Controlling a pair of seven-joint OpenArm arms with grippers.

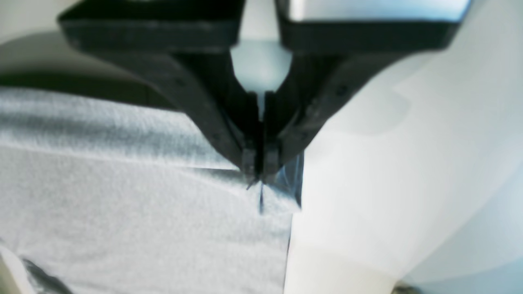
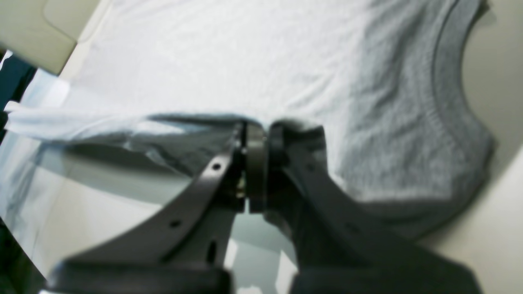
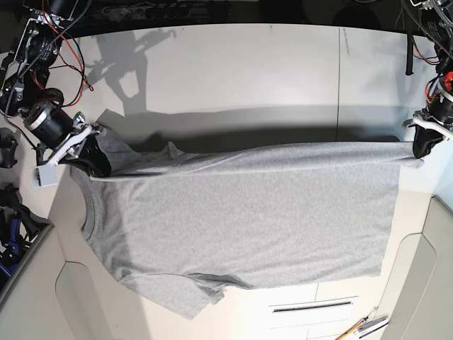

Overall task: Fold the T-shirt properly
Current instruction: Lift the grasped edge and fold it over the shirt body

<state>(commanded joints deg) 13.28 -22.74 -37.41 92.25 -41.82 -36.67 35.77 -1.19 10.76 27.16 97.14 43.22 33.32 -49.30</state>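
Observation:
I should release the T-shirt's near shoulder from my right gripper on its flat body [image 3: 132, 186], slightly in from the ribbed neck.
The light grey T-shirt [image 3: 241, 205] hangs stretched sideways across the white table [image 3: 233, 78], plain side up, its near edge lifted. The ribbed neck [image 3: 86, 205] points to the base view's left and the far sleeve [image 3: 180, 301] lies on the table. My right gripper [image 3: 95, 161] is shut on the near shoulder. In the right wrist view that gripper [image 2: 256, 132] pinches cloth beside the neck [image 2: 453, 102]. My left gripper [image 3: 419, 150] is shut on the near hem corner. The left wrist view shows it [image 1: 260, 173] clamped on the T-shirt's [image 1: 122, 204] edge.
Cables and a power strip [image 3: 163, 10] run along the table's left edge. Beige rounded panels [image 3: 421, 283] flank the front corners. Small hand tools [image 3: 362, 326] lie at the front right. A dark slot [image 3: 311, 307] sits in the front edge.

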